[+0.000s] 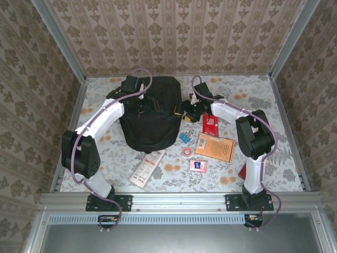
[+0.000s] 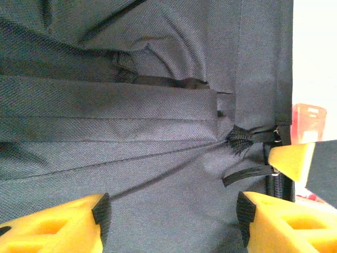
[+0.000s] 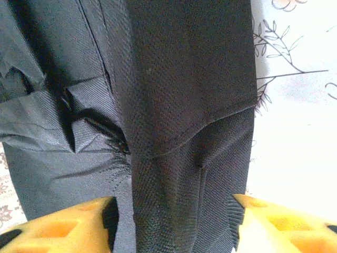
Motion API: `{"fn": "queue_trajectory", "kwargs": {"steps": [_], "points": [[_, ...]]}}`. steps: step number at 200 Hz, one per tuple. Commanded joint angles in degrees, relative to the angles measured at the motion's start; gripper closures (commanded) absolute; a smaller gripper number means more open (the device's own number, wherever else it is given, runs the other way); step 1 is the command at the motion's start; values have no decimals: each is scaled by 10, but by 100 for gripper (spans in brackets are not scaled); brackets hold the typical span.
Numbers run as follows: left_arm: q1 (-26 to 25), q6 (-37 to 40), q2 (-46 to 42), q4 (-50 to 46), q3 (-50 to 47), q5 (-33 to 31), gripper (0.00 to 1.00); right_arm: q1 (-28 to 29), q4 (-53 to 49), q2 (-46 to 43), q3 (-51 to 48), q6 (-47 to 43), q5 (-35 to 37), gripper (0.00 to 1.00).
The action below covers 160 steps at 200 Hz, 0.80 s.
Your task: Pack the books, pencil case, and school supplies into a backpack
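I will first pinch the backpack's side fold (image 3: 169, 197) with my right gripper and steady it, because the zip pulls sit on the backpack's loose edge beyond my left gripper.
The black backpack (image 1: 150, 118) lies in the back left part of the table. My left gripper (image 1: 138, 104) hovers over its upper left part. In the left wrist view the gripper (image 2: 174, 216) stands open above flat fabric (image 2: 131, 132), near a zip pull (image 2: 247, 175). My right gripper (image 1: 189, 112) is at the bag's right edge. It is open (image 3: 174, 221) with a dark mesh fold of the backpack (image 3: 184, 105) between its jaws. The red book (image 1: 210, 125) and the orange book (image 1: 215, 147) lie right of the bag. The blue block (image 1: 184, 138) and pink tape roll (image 1: 186, 152) lie left of the orange book, and the square packet (image 1: 197, 165) lies in front of it. I cannot pick out the pencil case.
A long white and red flat thing (image 1: 147, 167) lies in front of the bag. A dark red thing (image 1: 243, 171) sits beside the right arm's lower link. Patterned walls close in the table on three sides. A rail (image 1: 179, 199) runs along the near edge.
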Motion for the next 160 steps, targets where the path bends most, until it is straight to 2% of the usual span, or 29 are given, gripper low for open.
{"fn": "queue_trajectory", "kwargs": {"steps": [1, 43, 71, 110, 145, 160], "points": [[-1, -10, -19, 8, -16, 5, 34, 6, 39, 6, -5, 19, -23, 46], [-1, -5, -27, 12, -32, -4, 34, 11, 69, -8, -24, 30, -30, 69], [-1, -10, -19, 21, -37, 12, 33, 11, 83, -7, -33, 36, -40, 84], [-1, -19, 3, 37, -33, 58, 32, 9, 184, -22, -70, 77, -76, 85], [-1, -72, 34, 69, -42, 122, 31, -3, 356, -28, -122, 173, -124, 82], [-1, -96, 39, 95, -56, 141, 31, -5, 399, -28, -134, 195, -132, 75]]}}
